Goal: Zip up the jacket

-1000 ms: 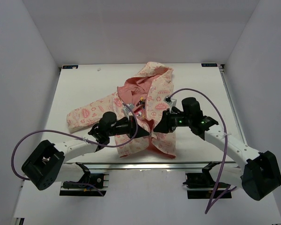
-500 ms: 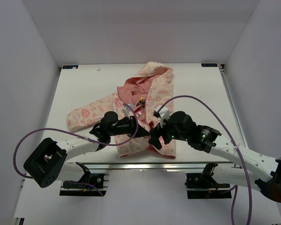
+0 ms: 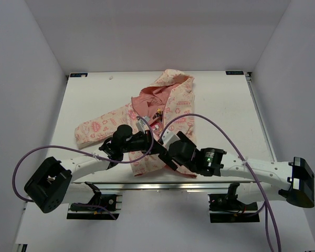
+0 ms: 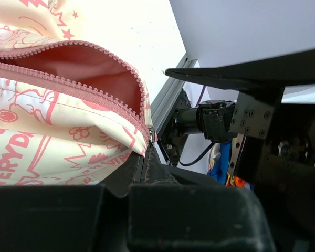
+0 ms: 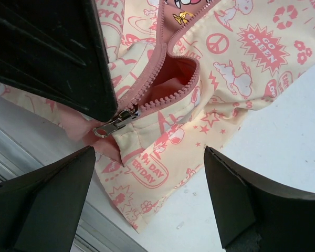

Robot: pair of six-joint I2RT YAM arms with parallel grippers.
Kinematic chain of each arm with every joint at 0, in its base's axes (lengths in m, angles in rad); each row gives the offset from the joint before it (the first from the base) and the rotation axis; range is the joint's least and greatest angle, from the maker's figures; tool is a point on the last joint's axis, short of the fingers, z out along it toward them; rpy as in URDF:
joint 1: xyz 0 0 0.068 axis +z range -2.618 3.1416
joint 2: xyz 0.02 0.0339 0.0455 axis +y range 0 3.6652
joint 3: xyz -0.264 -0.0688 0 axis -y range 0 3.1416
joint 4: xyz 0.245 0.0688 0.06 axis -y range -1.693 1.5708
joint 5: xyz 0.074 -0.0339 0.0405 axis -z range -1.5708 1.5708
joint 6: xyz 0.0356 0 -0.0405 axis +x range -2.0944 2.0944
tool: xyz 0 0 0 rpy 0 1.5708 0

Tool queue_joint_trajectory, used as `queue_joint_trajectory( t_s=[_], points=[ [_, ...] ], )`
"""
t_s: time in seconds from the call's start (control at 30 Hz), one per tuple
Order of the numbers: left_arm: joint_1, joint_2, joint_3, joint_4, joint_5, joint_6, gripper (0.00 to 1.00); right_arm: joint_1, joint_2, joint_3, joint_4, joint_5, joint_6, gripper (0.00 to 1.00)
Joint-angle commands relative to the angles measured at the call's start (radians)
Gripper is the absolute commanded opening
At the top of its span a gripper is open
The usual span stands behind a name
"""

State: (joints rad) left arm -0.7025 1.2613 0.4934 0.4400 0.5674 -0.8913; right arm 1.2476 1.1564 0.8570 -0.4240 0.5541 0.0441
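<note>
My open right fingers straddle cream fabric short of the metal zipper pull, so they should move in and pinch the pull's tab (image 5: 101,131) first.
The jacket (image 3: 168,113) lies open on the table, cream with pink prints and salmon lining, hood to the back. My left gripper (image 3: 156,148) is shut on its bottom hem at the foot of the pink zipper, seen close in the left wrist view (image 4: 148,152). My right gripper (image 3: 167,150) is open and empty just above the same hem. In the right wrist view (image 5: 149,152) its fingers (image 5: 47,205) straddle the cream fabric, and the metal zipper pull (image 5: 113,125) lies just beyond them, beside the left gripper's black finger (image 5: 52,52).
The table's front edge with its metal rail (image 5: 21,157) runs right by the hem. Purple cables (image 3: 220,128) loop over both arms. One long sleeve (image 3: 97,128) stretches out to the left.
My right arm has swung down and left, from beside the jacket's right panel to the bottom hem next to the left gripper. The left gripper has kept its hold in place.
</note>
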Motion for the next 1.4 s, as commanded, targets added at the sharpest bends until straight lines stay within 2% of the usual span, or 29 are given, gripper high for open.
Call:
queue_joint_trajectory(
  t_s=[0.0, 0.27, 0.53, 0.63, 0.67, 0.7, 0.77, 0.8, 0.87, 0.97, 1.03, 1.37],
  points=[
    [-0.003, -0.027, 0.027, -0.012, 0.002, 0.006, 0.0, 0.042, 0.02, 0.036, 0.027, 0.125, -0.015, 0.89],
    [-0.002, -0.031, 0.022, 0.002, 0.014, 0.002, 0.0, 0.076, 0.074, 0.048, 0.087, 0.119, 0.008, 0.85],
    [-0.003, -0.025, 0.017, -0.021, 0.029, 0.014, 0.0, 0.09, 0.094, 0.054, 0.117, 0.11, 0.01, 0.65],
    [-0.003, -0.03, 0.016, -0.037, 0.025, 0.025, 0.0, 0.092, 0.091, 0.059, 0.119, 0.095, 0.01, 0.53],
    [-0.003, -0.03, 0.017, -0.04, 0.029, 0.028, 0.0, 0.092, 0.086, 0.054, 0.123, 0.089, 0.008, 0.41],
    [-0.003, -0.03, 0.017, -0.038, 0.035, 0.032, 0.0, 0.092, 0.083, 0.054, 0.126, 0.081, 0.004, 0.36],
    [-0.003, -0.03, 0.025, -0.058, 0.034, 0.043, 0.0, 0.092, 0.08, 0.05, 0.136, 0.064, 0.0, 0.31],
    [-0.002, -0.03, 0.027, -0.064, 0.032, 0.048, 0.0, 0.092, 0.08, 0.048, 0.134, 0.057, -0.004, 0.23],
    [-0.003, -0.03, 0.03, -0.081, 0.031, 0.057, 0.0, 0.092, 0.081, 0.043, 0.133, 0.05, -0.006, 0.22],
    [-0.003, -0.03, 0.033, -0.083, 0.035, 0.061, 0.0, 0.092, 0.086, 0.04, 0.125, 0.035, -0.009, 0.14],
    [-0.003, -0.03, 0.036, -0.093, 0.034, 0.066, 0.0, 0.09, 0.086, 0.043, 0.119, 0.029, -0.009, 0.14],
    [-0.002, -0.03, 0.042, -0.096, 0.052, 0.08, 0.0, 0.09, 0.088, 0.02, 0.14, 0.079, 0.007, 0.0]
  ],
)
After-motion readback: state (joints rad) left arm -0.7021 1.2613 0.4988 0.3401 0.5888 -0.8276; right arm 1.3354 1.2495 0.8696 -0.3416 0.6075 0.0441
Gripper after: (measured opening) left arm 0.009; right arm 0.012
